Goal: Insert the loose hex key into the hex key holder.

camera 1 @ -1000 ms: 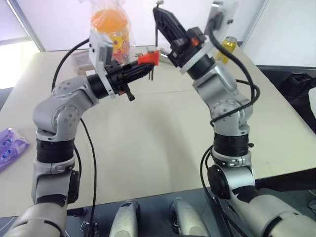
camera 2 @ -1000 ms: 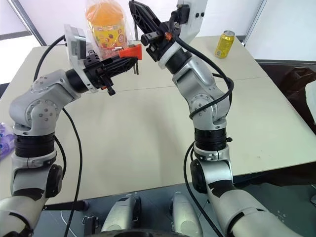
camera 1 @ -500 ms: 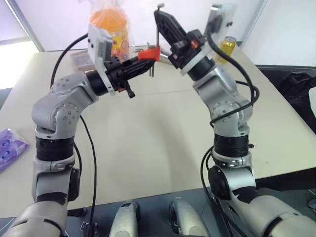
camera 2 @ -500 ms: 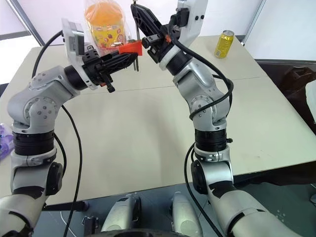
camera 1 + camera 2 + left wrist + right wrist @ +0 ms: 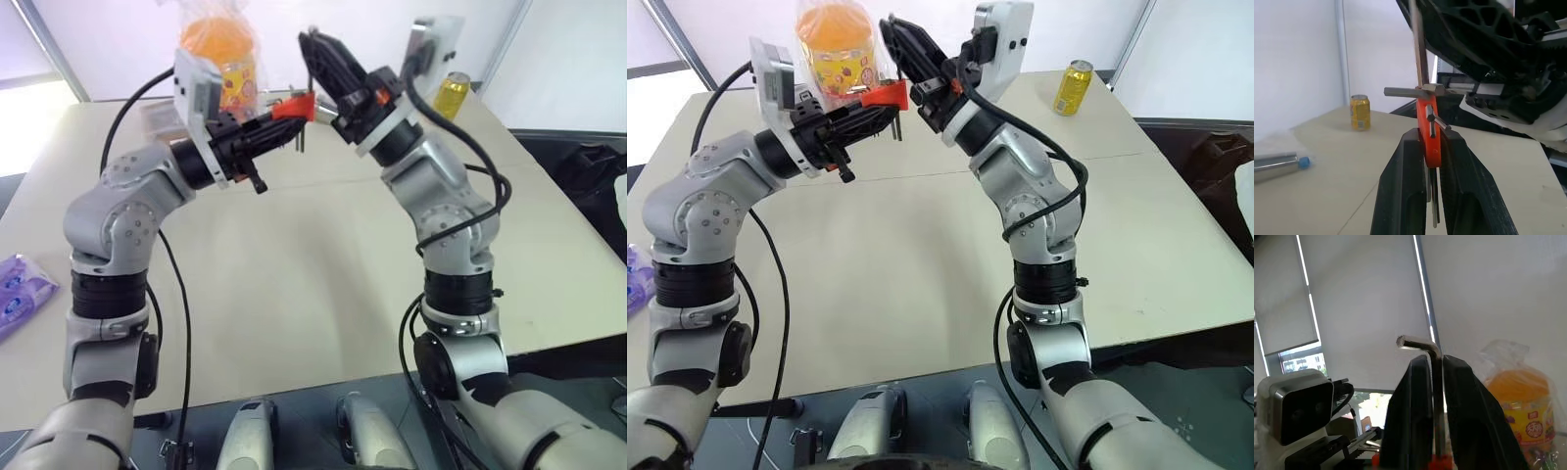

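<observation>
Next, my left gripper releases the red-orange hex key holder on the bare middle of the table (image 5: 348, 247), before the silver tube. The holder is still high up over the table's middle part.
My left gripper (image 5: 1430, 133) is shut on the red-orange hex key holder (image 5: 1428, 110), held high up over the middle part of the table (image 5: 323, 255). Several thin metal keys stick out of the holder (image 5: 294, 106). The loose hex key (image 5: 1415, 341) stands upright with its bent end on top. Its lower end meets the top of the holder, and its shaft (image 5: 1419, 49) rises from there. My right gripper (image 5: 1435, 357) comes in from the right, just above the holder. Its fingers flank the key's shaft and stand slightly apart.
An orange snack bag (image 5: 220, 49) stands behind the grippers at the back of the table. A yellow can (image 5: 1077, 86) is at the far right. A purple packet (image 5: 20, 294) lies at the table's left edge, and a silver tube (image 5: 1278, 164) lies on the table.
The right gripper's fingers have parted a little around the key. The left gripper and the holder have stayed where they were.
</observation>
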